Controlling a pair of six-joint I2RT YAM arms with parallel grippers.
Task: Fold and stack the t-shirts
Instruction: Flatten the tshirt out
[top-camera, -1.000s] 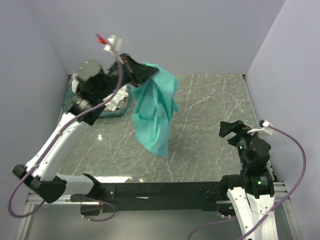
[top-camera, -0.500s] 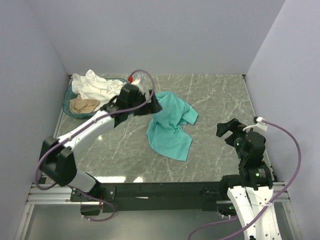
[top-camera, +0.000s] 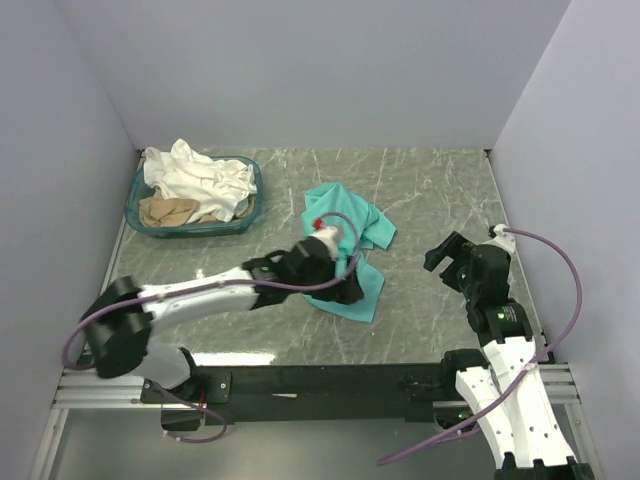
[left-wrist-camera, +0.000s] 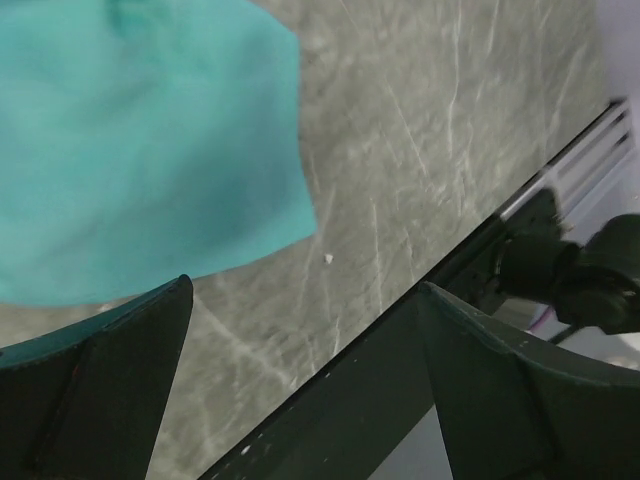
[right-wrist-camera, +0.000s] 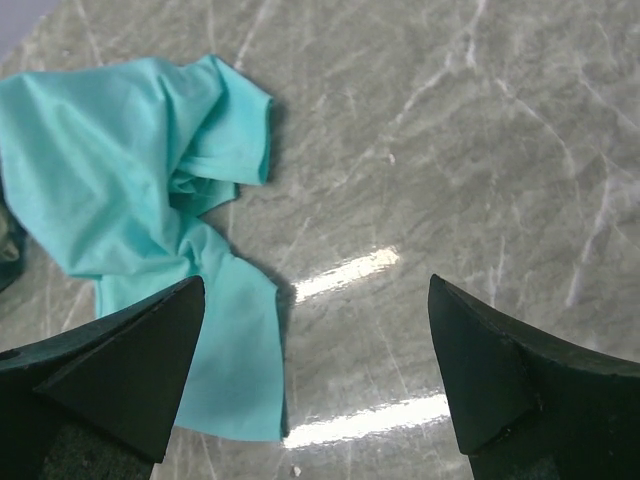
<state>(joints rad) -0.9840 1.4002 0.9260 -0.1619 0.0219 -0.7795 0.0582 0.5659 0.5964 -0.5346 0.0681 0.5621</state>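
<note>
The near corner (top-camera: 370, 316) (left-wrist-camera: 304, 224) of the teal-green t-shirt, on the side towards my right gripper, should be grabbed next by my left gripper.
A crumpled teal-green t-shirt (top-camera: 350, 212) lies on the marble table, right of centre. My left gripper (top-camera: 346, 290) hovers over the shirt's near edge, open and holding nothing. In the left wrist view the shirt (left-wrist-camera: 140, 150) fills the upper left, beyond the spread left gripper (left-wrist-camera: 305, 290). My right gripper (top-camera: 446, 256) stands open to the right of the shirt, apart from it. The right wrist view shows the shirt (right-wrist-camera: 120, 170) ahead and to the left of the right gripper (right-wrist-camera: 316, 285). A white t-shirt (top-camera: 195, 172) and a beige one (top-camera: 166, 210) sit in the basket.
The oval teal plastic basket (top-camera: 190, 229) stands at the back left by the wall. The table's front edge and black rail (left-wrist-camera: 400, 380) run just below the left gripper. Walls close in the left, back and right sides.
My left gripper opened and let go of the teal t-shirt, which dropped in a heap on the table. The left arm swung down toward the shirt's near edge. The right arm shifted slightly.
</note>
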